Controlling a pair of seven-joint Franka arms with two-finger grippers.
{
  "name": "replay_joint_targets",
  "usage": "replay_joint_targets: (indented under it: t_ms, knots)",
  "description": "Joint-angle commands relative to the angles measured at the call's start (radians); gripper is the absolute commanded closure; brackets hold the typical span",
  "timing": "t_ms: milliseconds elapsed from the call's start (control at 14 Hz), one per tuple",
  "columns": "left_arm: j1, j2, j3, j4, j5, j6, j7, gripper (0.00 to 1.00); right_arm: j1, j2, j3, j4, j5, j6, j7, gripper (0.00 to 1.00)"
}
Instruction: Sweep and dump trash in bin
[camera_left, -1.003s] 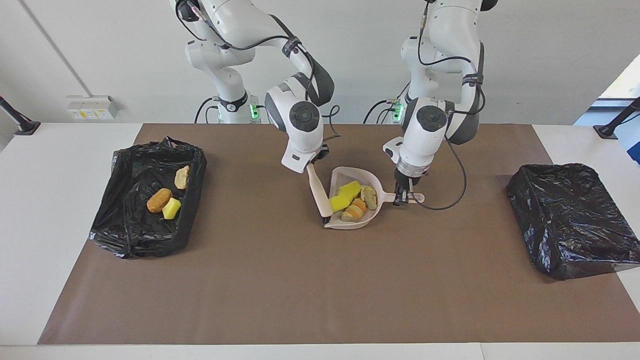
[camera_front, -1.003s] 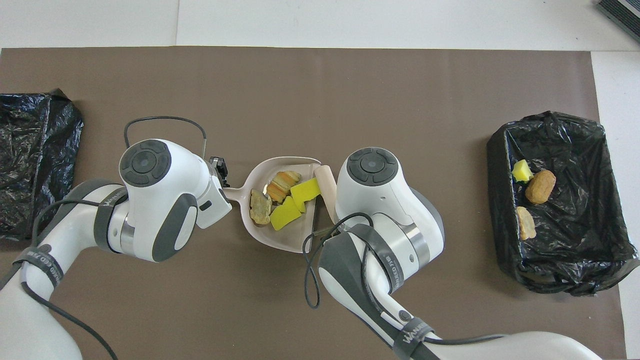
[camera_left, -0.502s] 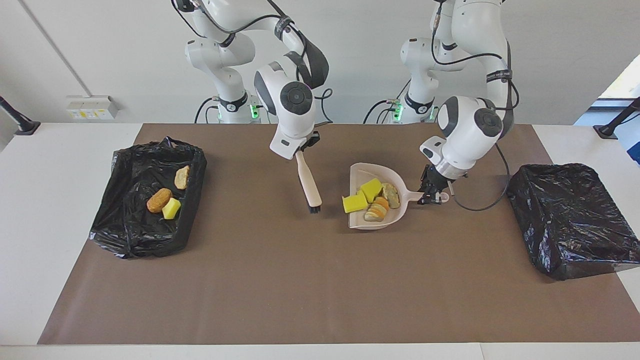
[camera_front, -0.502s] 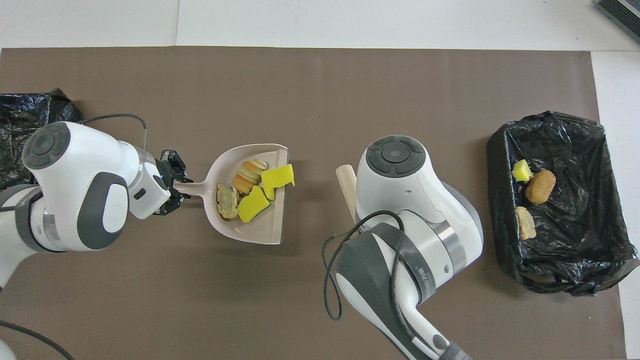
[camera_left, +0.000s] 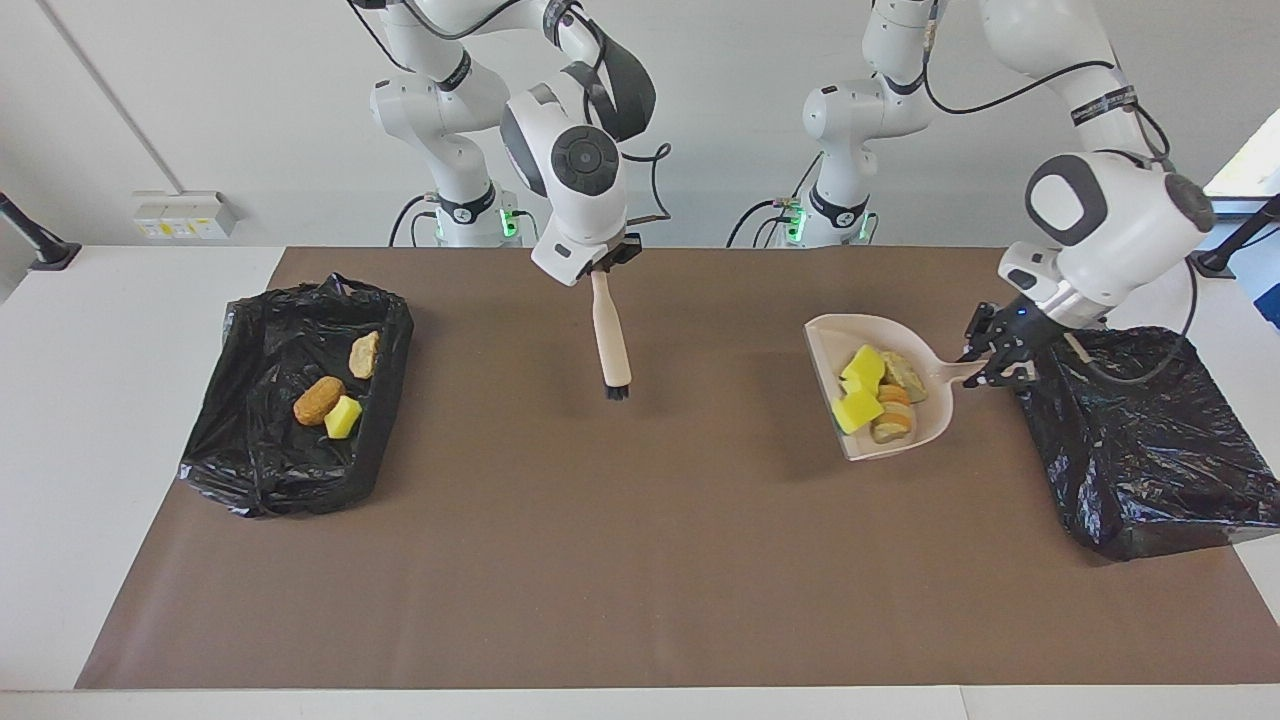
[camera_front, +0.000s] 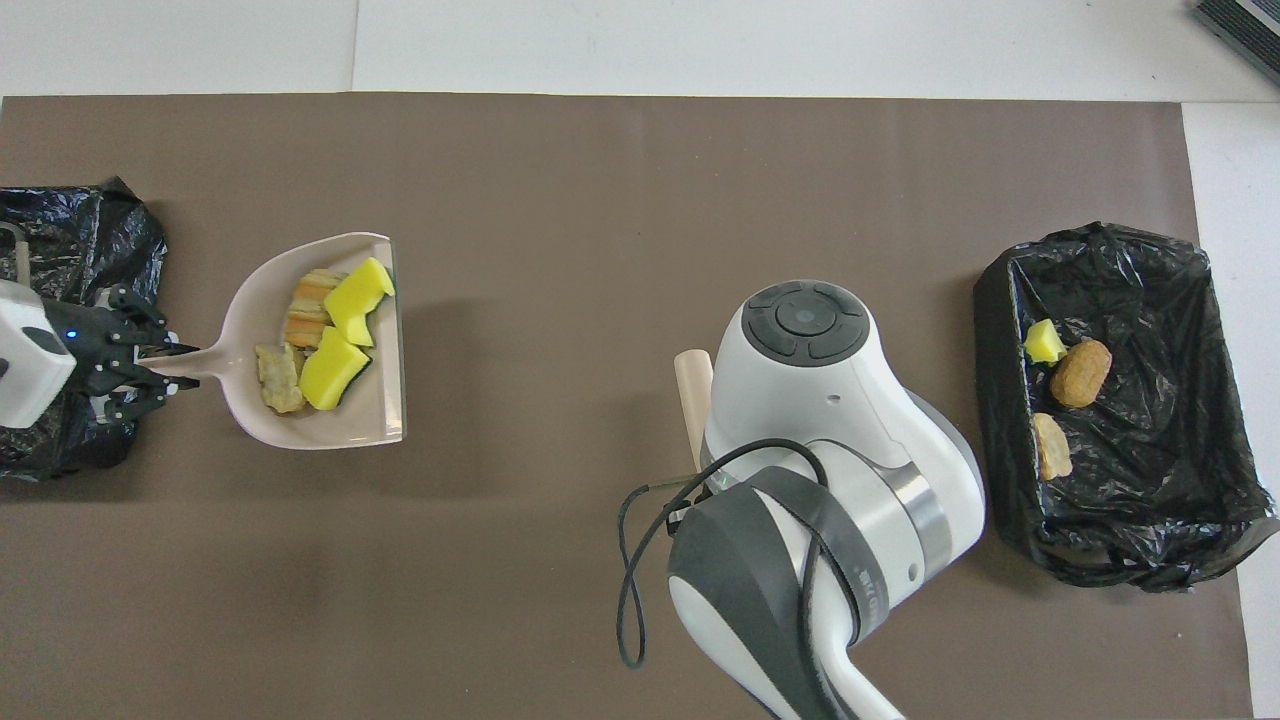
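Next, I release the brush from my right gripper onto the brown mat, on the dustpan side of the black cable (camera_front: 565, 588). The brush now hangs over the mat's middle.
A beige dustpan (camera_left: 828, 338) (camera_front: 345, 428) hangs above the brown mat, beside the black-lined bin (camera_left: 1150, 470) (camera_front: 60, 250) at the left arm's end. In it lie several pieces of trash (camera_left: 862, 392) (camera_front: 340, 335): yellow sponge chunks and bread-like scraps. My left gripper (camera_left: 987, 371) (camera_front: 165, 358) is shut on the dustpan's handle, over that bin's edge. My right gripper (camera_left: 603, 268) is shut on the handle of a brush (camera_left: 610, 335) (camera_front: 692, 385), which hangs bristles down over the middle of the mat. In the overhead view the arm hides this gripper.
A second black-lined bin (camera_left: 250, 480) (camera_front: 1120, 560) stands at the right arm's end, with three scraps (camera_left: 320, 400) (camera_front: 1080, 372) inside. The brown mat (camera_left: 600, 560) covers most of the white table.
The left arm has lifted the loaded dustpan away from the brush and carried it toward the bin at its own end. The right arm has raised the brush off the mat.
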Motion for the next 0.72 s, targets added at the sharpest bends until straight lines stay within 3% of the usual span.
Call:
replay_joint_targets:
  t_ms: [0, 215, 358, 645]
  knots:
    - [0.153, 0.017, -0.014, 0.116, -0.050, -0.079, 0.141, 1.00, 0.062, -0.018, 0.005, -0.050, 0.075, 0.098, 0.104, 1.00]
    - [0.297, 0.102, -0.011, 0.292, -0.055, -0.168, 0.183, 1.00, 0.148, -0.009, 0.005, -0.101, 0.080, 0.211, 0.197, 1.00]
    - [0.359, 0.184, -0.008, 0.450, 0.028, -0.204, 0.207, 1.00, 0.179, 0.004, 0.005, -0.121, 0.109, 0.271, 0.230, 1.00]
    - [0.456, 0.224, -0.002, 0.534, 0.108, -0.173, 0.345, 1.00, 0.231, 0.045, 0.003, -0.170, 0.124, 0.405, 0.313, 1.00]
